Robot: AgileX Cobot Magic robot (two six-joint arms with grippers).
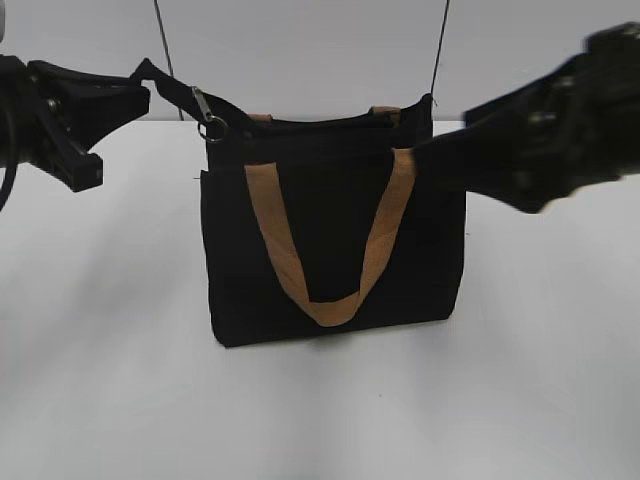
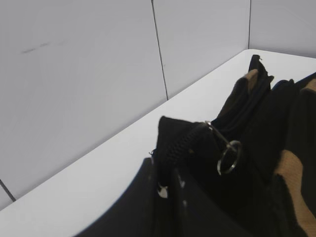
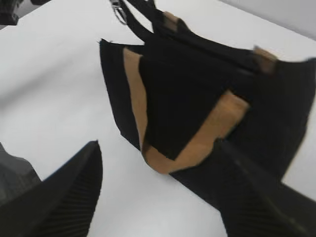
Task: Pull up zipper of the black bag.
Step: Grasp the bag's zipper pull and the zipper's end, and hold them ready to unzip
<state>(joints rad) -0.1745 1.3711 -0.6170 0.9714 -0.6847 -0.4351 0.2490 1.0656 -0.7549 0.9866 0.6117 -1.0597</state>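
Next, I will move my right gripper to the silvery ring [image 1: 213, 128] [image 3: 120, 16] that hangs from the zipper's pull tab on the black bag and close it there.
The black bag [image 1: 330, 250] stands upright on the white table, with one tan handle hanging down its front. The zipper [image 1: 300, 125] runs along its top edge. Its silvery pull tab [image 1: 203, 104] and ring sit at the top left corner, also in the left wrist view [image 2: 228, 157]. My left gripper [image 1: 140, 85] is shut on the black fabric end tab [image 2: 170, 148] at that corner and holds it up to the left. My right gripper [image 3: 159, 144] is open at the bag's upper right side [image 1: 435, 150], empty, with the bag [image 3: 197, 89] in front of it.
The white table [image 1: 100, 380] stretches in front of and beside the bag. A grey panelled wall [image 1: 300, 50] stands close behind it. The second tan handle [image 1: 385, 112] shows at the bag's back edge.
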